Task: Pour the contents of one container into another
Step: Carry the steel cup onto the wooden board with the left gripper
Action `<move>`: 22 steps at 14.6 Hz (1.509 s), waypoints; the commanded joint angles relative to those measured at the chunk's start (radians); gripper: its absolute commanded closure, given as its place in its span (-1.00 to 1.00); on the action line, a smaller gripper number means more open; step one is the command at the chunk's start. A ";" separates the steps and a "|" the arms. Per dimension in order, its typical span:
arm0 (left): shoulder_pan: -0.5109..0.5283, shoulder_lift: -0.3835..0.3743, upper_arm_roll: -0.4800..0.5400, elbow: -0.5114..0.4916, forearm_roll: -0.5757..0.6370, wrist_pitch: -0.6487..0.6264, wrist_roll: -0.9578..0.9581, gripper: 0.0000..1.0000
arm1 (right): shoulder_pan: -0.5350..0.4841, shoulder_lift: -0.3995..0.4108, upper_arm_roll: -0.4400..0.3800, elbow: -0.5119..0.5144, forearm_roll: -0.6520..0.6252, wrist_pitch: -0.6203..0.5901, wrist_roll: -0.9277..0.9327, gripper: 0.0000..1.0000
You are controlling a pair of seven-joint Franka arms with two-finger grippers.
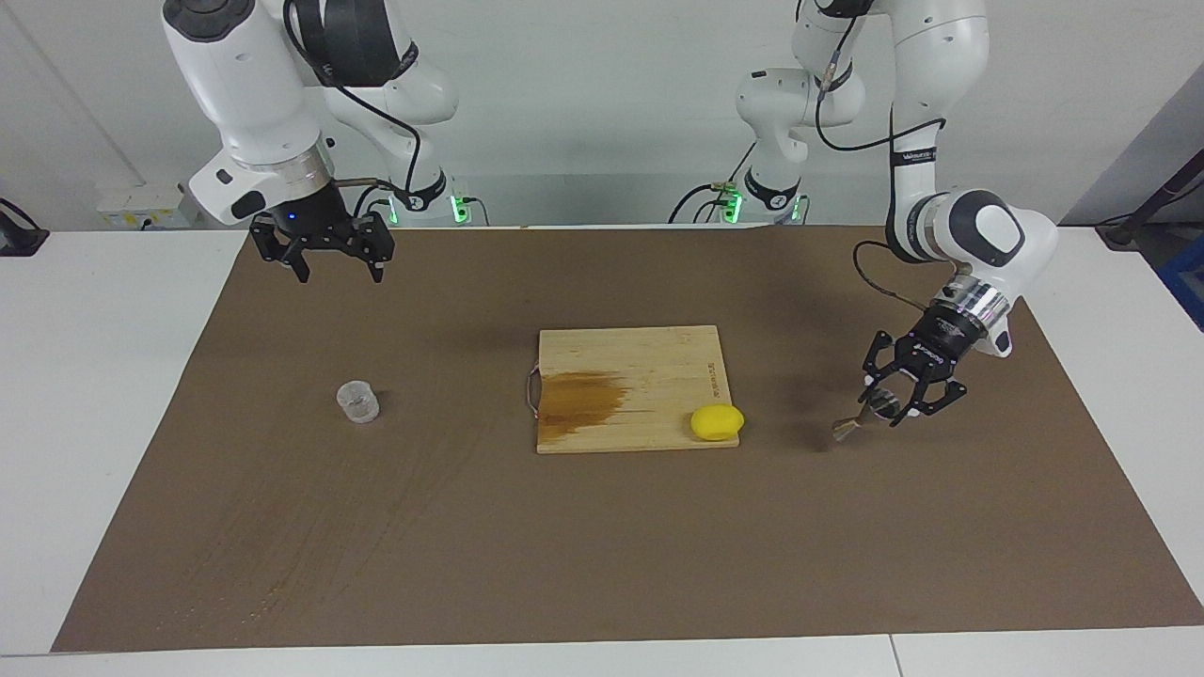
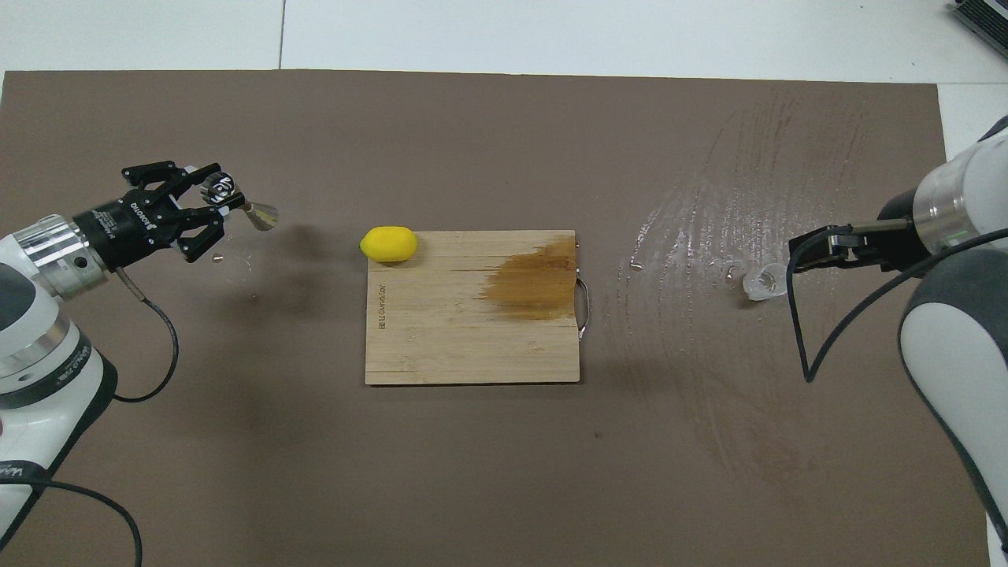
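Observation:
Next, my left hand sets the steel jigger down on the brown stain of the wooden cutting board point(image 2: 531, 294).
The steel jigger point(image 1: 849, 429) point(image 2: 261, 215) hangs tilted well above the brown mat toward the left arm's end, between the board and the mat's edge. My left gripper point(image 1: 889, 402) point(image 2: 211, 189) is shut on its upper cone, and the lower cone points toward the board. The clear plastic cup point(image 1: 358, 401) point(image 2: 762, 283) stands upright on the mat toward the right arm's end. My right gripper point(image 1: 340, 275) waits open, high over the mat, roughly above the cup. In the overhead view its fingers partly overlap the cup.
A wooden cutting board point(image 1: 649, 362) point(image 2: 457, 339) with a brown stain lies mid-mat. A yellow lemon point(image 1: 717, 421) point(image 2: 388, 243) sits on its corner closest to the jigger. Wet streaks point(image 2: 709, 213) mark the mat around the cup.

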 commanded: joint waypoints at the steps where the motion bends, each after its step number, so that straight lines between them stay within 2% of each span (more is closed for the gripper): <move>1: -0.132 -0.089 0.012 -0.026 -0.016 0.043 -0.022 1.00 | -0.013 -0.002 0.006 0.003 0.017 -0.010 -0.020 -1.00; 4: -0.322 -0.116 0.008 -0.032 -0.018 0.190 -0.027 1.00 | -0.013 -0.002 0.004 0.003 0.017 -0.005 -0.020 -1.00; 6: -0.446 -0.104 0.003 -0.029 -0.027 0.288 -0.073 1.00 | -0.014 -0.002 0.004 0.000 0.017 0.002 -0.014 -0.99; 8: -0.590 -0.091 0.003 -0.026 -0.129 0.432 -0.085 1.00 | -0.034 0.000 0.003 -0.006 0.017 0.051 0.021 -0.81; 11: -0.767 -0.050 0.004 -0.023 -0.243 0.583 -0.088 1.00 | -0.065 0.003 0.004 -0.009 0.021 0.068 0.164 -0.86; 16: -0.812 0.093 0.003 0.083 -0.280 0.586 -0.087 1.00 | -0.140 0.044 0.003 -0.061 0.173 0.116 0.518 -0.93; 18: -0.818 0.096 0.003 0.087 -0.292 0.580 -0.087 1.00 | -0.163 0.064 0.003 -0.087 0.242 0.130 0.619 -0.93; 22: -0.812 0.114 0.001 0.096 -0.295 0.574 -0.085 1.00 | -0.240 0.194 0.003 -0.093 0.302 0.165 0.704 -0.92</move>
